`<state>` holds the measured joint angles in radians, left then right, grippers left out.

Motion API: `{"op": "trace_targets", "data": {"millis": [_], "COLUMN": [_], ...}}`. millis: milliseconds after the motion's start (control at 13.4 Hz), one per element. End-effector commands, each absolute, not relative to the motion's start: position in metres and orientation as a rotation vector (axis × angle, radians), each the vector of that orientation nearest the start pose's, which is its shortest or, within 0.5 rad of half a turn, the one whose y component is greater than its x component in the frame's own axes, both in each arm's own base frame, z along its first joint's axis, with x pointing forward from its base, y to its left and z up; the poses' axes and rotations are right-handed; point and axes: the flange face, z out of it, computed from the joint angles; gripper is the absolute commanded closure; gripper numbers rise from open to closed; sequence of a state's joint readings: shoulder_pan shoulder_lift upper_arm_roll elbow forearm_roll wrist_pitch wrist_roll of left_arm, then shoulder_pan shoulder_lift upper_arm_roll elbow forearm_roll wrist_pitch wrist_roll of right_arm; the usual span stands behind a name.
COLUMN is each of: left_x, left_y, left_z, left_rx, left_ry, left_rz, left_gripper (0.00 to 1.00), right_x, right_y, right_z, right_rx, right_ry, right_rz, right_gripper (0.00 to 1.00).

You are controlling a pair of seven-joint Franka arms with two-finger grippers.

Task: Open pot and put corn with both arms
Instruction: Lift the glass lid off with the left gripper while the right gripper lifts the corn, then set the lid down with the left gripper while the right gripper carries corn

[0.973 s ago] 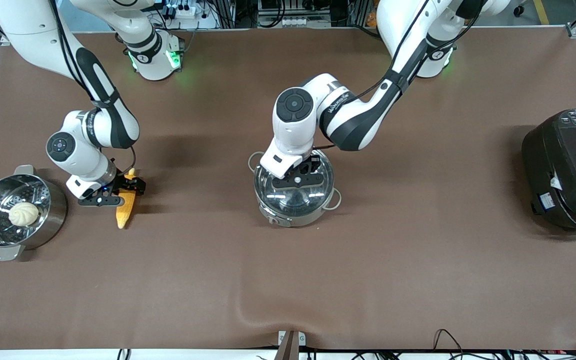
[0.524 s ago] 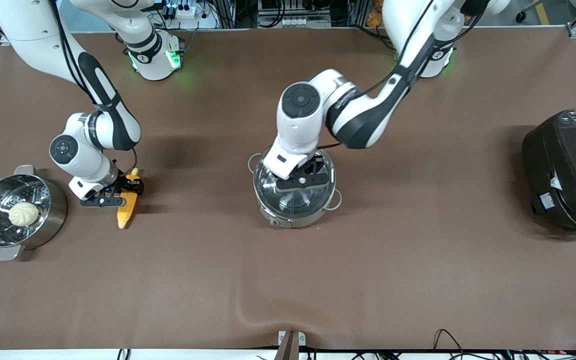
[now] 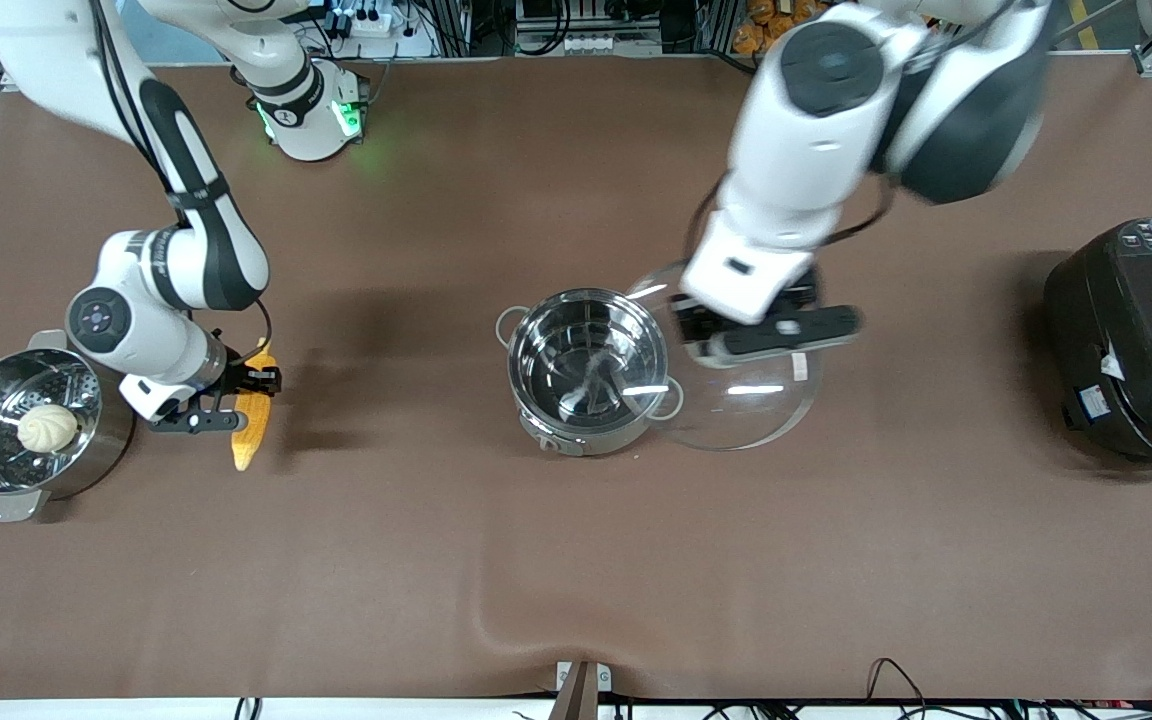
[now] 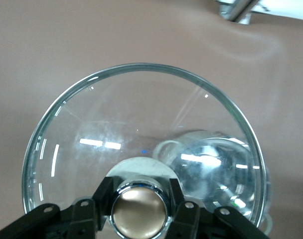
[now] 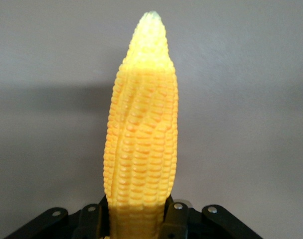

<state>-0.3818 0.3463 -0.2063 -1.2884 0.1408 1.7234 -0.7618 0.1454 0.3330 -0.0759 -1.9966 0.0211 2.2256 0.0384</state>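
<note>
My left gripper has the glass lid. It will release the lid on the brown cloth (image 3: 868, 380) between the steel pot and the black cooker.
The steel pot (image 3: 588, 368) stands open in the middle of the table, empty inside. My left gripper (image 3: 771, 335) is shut on the copper-coloured knob (image 4: 140, 213) of the glass lid (image 3: 741, 395) and holds it in the air beside the pot, toward the left arm's end; the lid (image 4: 141, 129) fills the left wrist view. My right gripper (image 3: 221, 395) is shut on the yellow corn (image 3: 252, 425) near its stalk end, just above the table beside the steamer pot. The corn (image 5: 141, 144) points away from the right gripper (image 5: 136, 219).
A steel steamer pot (image 3: 86, 455) with a white bun (image 3: 46, 428) in it stands at the right arm's end. A big black cooker (image 3: 1136, 340) stands at the left arm's end. A ridge in the brown cloth (image 3: 496, 610) lies near the front edge.
My left gripper has lifted the lid off the pot and carried it up and toward the left arm's end. My right gripper has shifted slightly toward the steamer with the corn.
</note>
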Motion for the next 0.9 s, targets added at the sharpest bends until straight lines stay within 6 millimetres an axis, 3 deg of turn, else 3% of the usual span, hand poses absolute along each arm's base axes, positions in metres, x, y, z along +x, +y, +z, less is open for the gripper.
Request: {"op": "trace_targets", "data": {"millis": [0, 75, 299, 374, 524, 673, 823], "left_x": [0.579, 0.583, 0.591, 0.596, 0.602, 0.595, 0.582], "left_y": [-0.272, -0.244, -0.178, -0.158, -0.121, -0.099, -0.081], "left_z": [0.588, 0.592, 0.588, 0.584, 0.565, 0.546, 0.518], "left_rx": [-3.096, -3.088, -3.089, -3.098, -3.098, -3.095, -3.090], "left_ry": [-0.201, -0.169, -0.124, -0.156, -0.162, -0.152, -0.096], "left_rz": [-0.151, -0.150, -0.105, -0.084, -0.040, -0.072, -0.109], "left_gripper": [1.00, 1.00, 1.00, 1.00, 1.00, 1.00, 1.00], "right_x": [0.617, 0.619, 0.606, 0.600, 0.569, 0.545, 0.522], "right_y": [0.140, 0.179, 0.314, 0.350, 0.429, 0.474, 0.514], "right_z": [0.370, 0.389, 0.412, 0.411, 0.399, 0.389, 0.365], "right_rx": [-3.161, -3.137, -3.034, -3.029, -3.031, -3.033, -3.020], "right_ry": [0.006, 0.035, 0.112, 0.141, 0.157, 0.171, 0.165], "right_rz": [0.169, 0.122, 0.059, 0.046, 0.034, 0.026, -0.024], "right_gripper": [0.84, 0.84, 0.84, 0.84, 0.84, 0.84, 0.84]}}
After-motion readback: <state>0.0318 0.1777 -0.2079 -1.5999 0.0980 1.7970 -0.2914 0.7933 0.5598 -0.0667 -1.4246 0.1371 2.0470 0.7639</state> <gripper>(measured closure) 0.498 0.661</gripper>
